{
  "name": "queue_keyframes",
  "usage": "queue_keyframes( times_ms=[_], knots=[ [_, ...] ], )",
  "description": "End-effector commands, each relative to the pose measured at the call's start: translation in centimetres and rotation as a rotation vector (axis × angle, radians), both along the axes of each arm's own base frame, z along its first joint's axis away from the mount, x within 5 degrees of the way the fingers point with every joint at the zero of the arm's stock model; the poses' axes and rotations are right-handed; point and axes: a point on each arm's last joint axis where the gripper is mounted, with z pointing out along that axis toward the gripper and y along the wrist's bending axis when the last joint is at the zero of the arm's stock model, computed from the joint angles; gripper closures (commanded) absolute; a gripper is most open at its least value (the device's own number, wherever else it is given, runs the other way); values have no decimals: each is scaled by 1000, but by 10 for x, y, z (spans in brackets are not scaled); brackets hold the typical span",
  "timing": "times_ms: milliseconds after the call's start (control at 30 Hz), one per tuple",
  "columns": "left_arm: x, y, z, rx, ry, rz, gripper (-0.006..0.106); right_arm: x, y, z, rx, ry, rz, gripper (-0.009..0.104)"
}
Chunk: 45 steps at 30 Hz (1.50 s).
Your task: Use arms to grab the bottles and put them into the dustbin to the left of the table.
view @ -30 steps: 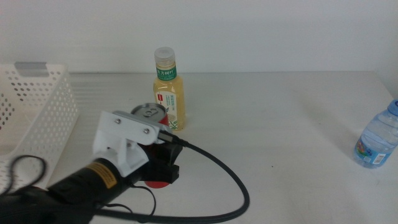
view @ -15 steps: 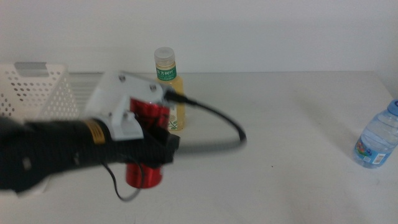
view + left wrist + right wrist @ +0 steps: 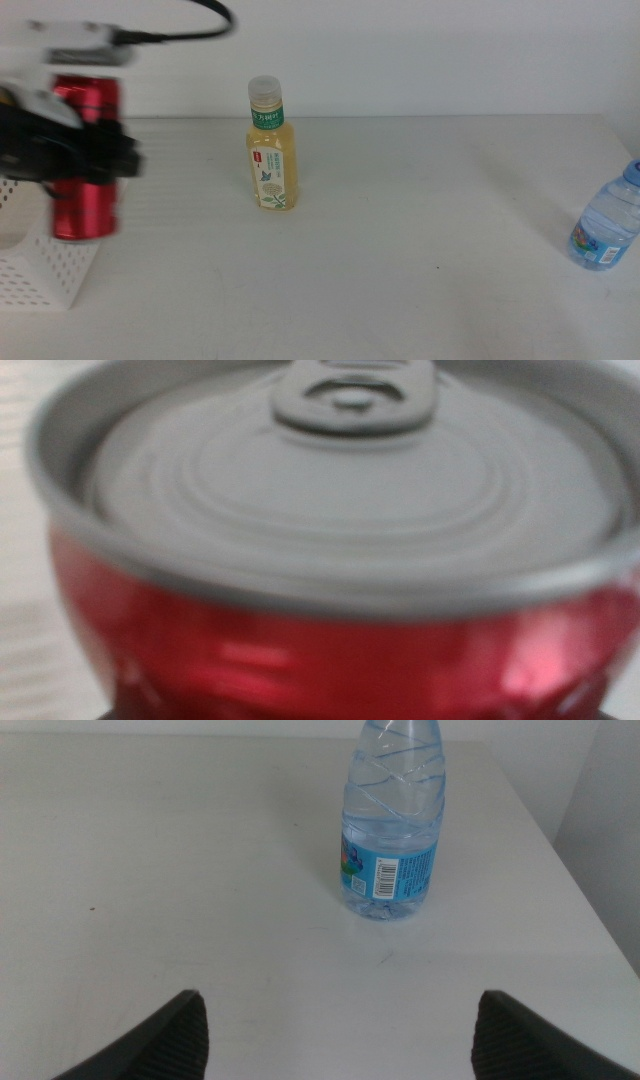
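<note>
Next, my left gripper lets go of the slim red soda can inside the white basket (image 3: pixel 52 193), by the side of the basket that faces the pale-yellow bottle.
My left gripper (image 3: pixel 88 157) is shut on the slim red soda can (image 3: pixel 85 212) and holds it upright in the air at the far left, above the white perforated basket (image 3: pixel 42 276). The can's silver lid (image 3: pixel 350 470) fills the left wrist view and hides the jaws there. The pale-yellow bottle (image 3: pixel 270 150) with a white cap stands upright at the table's middle back. The small clear water bottle (image 3: pixel 604 226) stands at the right edge. My right gripper (image 3: pixel 340 1040) is open, low over the table, with the water bottle (image 3: pixel 392 820) a short way ahead of it.
The off-white table (image 3: pixel 420 260) runs from the basket to the right edge. A white wall stands behind it. The table's right edge (image 3: pixel 560 850) lies just beside the water bottle.
My left gripper has lifted the red can off the table beside the yellow bottle and carried it left and up to above the basket. The two bottles have not moved.
</note>
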Motion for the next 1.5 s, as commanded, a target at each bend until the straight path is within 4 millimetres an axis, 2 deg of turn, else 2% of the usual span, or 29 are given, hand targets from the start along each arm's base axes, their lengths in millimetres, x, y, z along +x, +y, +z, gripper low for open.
queue_keyframes(
  times_ms=[0, 233, 533, 700, 933, 1233, 1467],
  knots=[
    [0, 21, 33, -7, -113, 59, 105, 0, 0, 8, -23, -100, -1, 21],
    [15, 69, 53, 0, 13, 149, 105, 0, 0, 8, -23, -100, -1, 21],
    [60, 116, 51, -40, 172, 157, 105, 0, 0, 8, -23, -100, -1, 21],
    [83, 137, 35, -32, 234, 156, 105, 0, 0, 8, -23, -100, -1, 21],
    [109, 151, 3, 16, 304, 161, 105, 0, 0, 8, -23, -100, -1, 21],
    [129, 165, -43, 62, 408, 166, 105, 0, 0, 8, -23, -100, -1, 21],
    [141, 170, -65, 67, 427, 172, 105, 0, 0, 8, -23, -100, -1, 21]
  ],
)
